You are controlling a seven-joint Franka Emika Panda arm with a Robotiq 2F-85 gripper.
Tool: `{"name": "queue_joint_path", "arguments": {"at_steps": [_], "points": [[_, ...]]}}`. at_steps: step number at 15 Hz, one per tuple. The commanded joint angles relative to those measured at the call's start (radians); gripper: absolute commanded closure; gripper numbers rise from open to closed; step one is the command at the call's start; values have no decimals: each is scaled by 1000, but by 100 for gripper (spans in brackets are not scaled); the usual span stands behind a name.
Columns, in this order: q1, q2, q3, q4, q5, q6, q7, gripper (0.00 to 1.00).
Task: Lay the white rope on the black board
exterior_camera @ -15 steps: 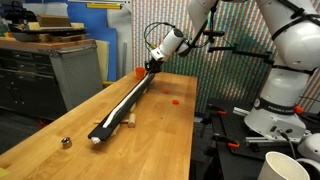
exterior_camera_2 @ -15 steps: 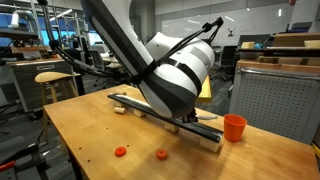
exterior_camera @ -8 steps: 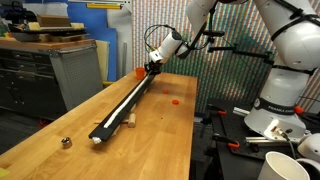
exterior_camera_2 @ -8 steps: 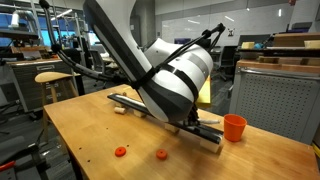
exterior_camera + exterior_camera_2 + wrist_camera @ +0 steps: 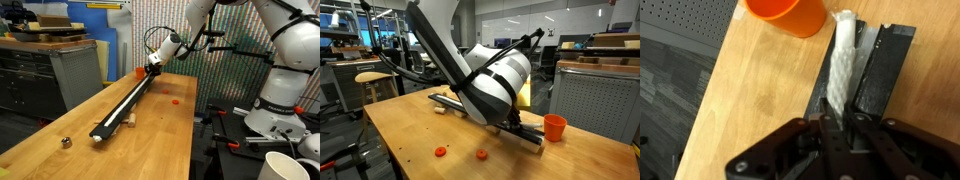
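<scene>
A long end of the white rope reaches past the gripper toward the far end of the board, so the robot should open the gripper and take the rope closer to its tip [image 5: 845, 18].
The black board [image 5: 125, 103] lies lengthwise on the wooden table, and it also shows in the other exterior view [image 5: 442, 99] and in the wrist view [image 5: 885, 65]. The white rope [image 5: 128, 97] runs along the top of the board. In the wrist view the rope [image 5: 843, 55] lies on the board's left part and ends near the board's far end. My gripper [image 5: 836, 128] is shut on the rope at that far end [image 5: 153, 67]. In an exterior view my arm [image 5: 490, 85] hides part of the gripper and part of the board.
An orange cup [image 5: 790, 12] stands just past the board's far end, also seen in both exterior views [image 5: 138, 71] [image 5: 554, 127]. Two small red pieces [image 5: 440, 152] [image 5: 481, 155] lie on the table. A small metal piece [image 5: 66, 143] sits near the table's front corner.
My arm has sunk a little toward the board's far end, still holding the rope. The board and cup have not moved.
</scene>
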Motion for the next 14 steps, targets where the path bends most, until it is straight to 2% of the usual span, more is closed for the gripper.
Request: {"name": "queue_joint_path", "arguments": {"at_steps": [1, 2, 4, 6, 8, 9, 11, 13, 14], "points": [[-13, 19, 5, 29, 0, -51, 7, 75], [-13, 19, 6, 29, -1, -54, 7, 76], [-11, 16, 3, 27, -2, -72, 8, 61], [-11, 14, 2, 33, -3, -81, 9, 55], [-11, 14, 0, 35, -3, -101, 10, 62], [-12, 14, 0, 36, -3, -110, 10, 68], [-12, 15, 0, 36, -5, -127, 10, 87], [-11, 16, 1, 36, -6, -141, 9, 100], [-11, 17, 2, 36, -7, -145, 9, 100]]}}
